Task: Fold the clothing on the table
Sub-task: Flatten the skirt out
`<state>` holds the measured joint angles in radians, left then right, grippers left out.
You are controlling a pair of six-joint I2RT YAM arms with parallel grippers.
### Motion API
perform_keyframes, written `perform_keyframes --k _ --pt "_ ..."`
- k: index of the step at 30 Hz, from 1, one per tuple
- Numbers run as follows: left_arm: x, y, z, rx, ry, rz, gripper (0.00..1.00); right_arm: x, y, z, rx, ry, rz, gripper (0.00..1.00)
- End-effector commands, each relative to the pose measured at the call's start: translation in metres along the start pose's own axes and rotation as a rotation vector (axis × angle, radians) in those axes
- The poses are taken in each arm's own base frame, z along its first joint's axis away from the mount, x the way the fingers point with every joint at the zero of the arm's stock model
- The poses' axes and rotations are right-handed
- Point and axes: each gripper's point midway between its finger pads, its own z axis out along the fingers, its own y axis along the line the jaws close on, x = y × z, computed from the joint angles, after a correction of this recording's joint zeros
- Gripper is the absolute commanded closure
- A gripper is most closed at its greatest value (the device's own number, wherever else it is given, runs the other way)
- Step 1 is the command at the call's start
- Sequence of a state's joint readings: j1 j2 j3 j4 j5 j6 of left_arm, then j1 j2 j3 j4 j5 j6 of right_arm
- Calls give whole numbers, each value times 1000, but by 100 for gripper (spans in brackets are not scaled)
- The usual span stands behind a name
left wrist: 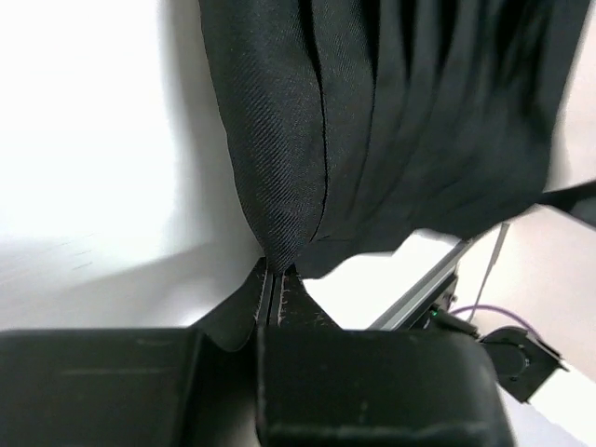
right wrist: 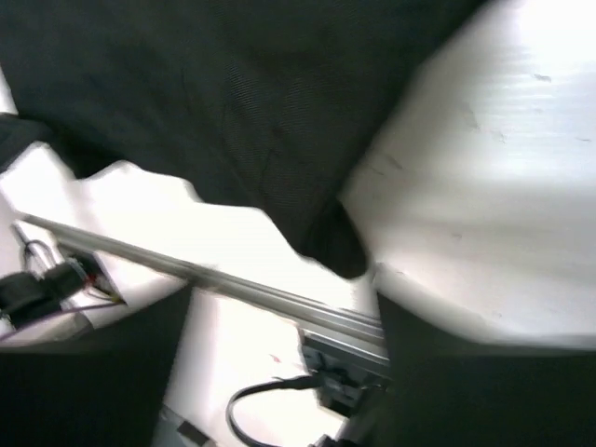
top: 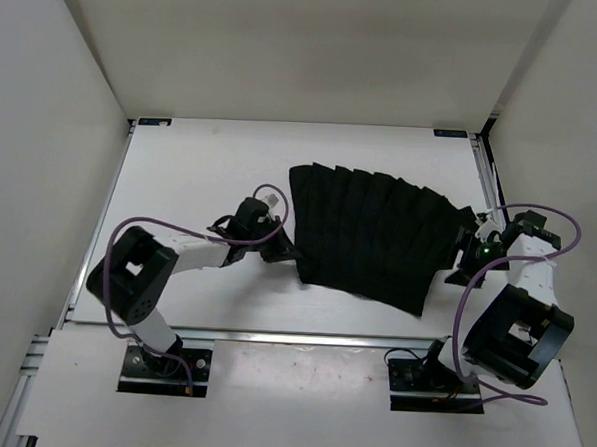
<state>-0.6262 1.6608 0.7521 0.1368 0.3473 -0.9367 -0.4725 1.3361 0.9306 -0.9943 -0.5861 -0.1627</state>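
The black clothing's far edge slopes barward at one end; right gripper will next drag that end (top: 463, 213) out sideways with closed fingers to flatten it before folding.
The black pleated clothing (top: 373, 237) lies spread on the white table (top: 206, 169), slanting down to the right. My left gripper (top: 280, 249) is at its lower left corner. In the left wrist view the jaws (left wrist: 277, 272) are pressed together on a pinched fold of the clothing (left wrist: 372, 121). My right gripper (top: 466, 255) sits at the clothing's right edge. In the blurred right wrist view its gripper (right wrist: 279, 312) has dark fingers (right wrist: 93, 372) standing wide apart. A corner of the clothing (right wrist: 279, 121) hangs ahead of them, not pinched.
A metal rail (top: 303, 337) runs along the table's near edge, with both arm bases just in front of it. White enclosure walls (top: 44, 120) close in the left, right and back. Purple cables (top: 128, 230) loop off both arms.
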Motion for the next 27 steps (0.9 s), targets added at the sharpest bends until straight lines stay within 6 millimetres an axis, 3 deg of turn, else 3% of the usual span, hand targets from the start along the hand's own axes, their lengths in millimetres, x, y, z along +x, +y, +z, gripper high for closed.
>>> perform_keyframes --k 1,2,4,6,7,9,11,15,16,18,19,22,24,27 --pt "-3 5 -29 -3 9 43 100 2 -21 -7 100 -1 58 1" --pt "-4 13 -34 -23 10 33 100 0 -23 -13 94 -22 89 1" --pt "4 22 -43 -52 37 52 97 -22 -26 -33 142 -102 45 1" --pt "12 25 -48 -54 50 48 80 -39 -17 -44 171 -161 -5 1" --pt "12 22 -52 -39 39 50 48 -51 -9 -49 164 -203 -37 1" --pt "8 13 -57 -17 8 69 2 -65 10 -45 91 -229 -83 1" --pt "4 9 -61 -10 -11 76 1 -72 24 -39 -14 -226 -90 0" --pt "-9 0 -66 23 -40 88 1 -82 31 -27 -215 -175 -11 1" --pt "-14 -3 -67 43 -51 90 1 -80 30 -20 -231 -147 -2 4" --pt "-16 1 -62 38 -29 91 1 -69 31 -6 -231 -75 -2 25" --pt "-11 2 -56 29 0 96 1 -60 35 -3 -218 -33 -25 27" --pt "0 10 -47 -24 72 139 2 -34 32 8 -107 75 -124 1" --pt "4 13 -45 -39 80 170 1 -23 31 11 -53 84 -159 0" --pt "2 13 -46 -14 51 138 1 -41 36 6 -129 -5 -88 8"
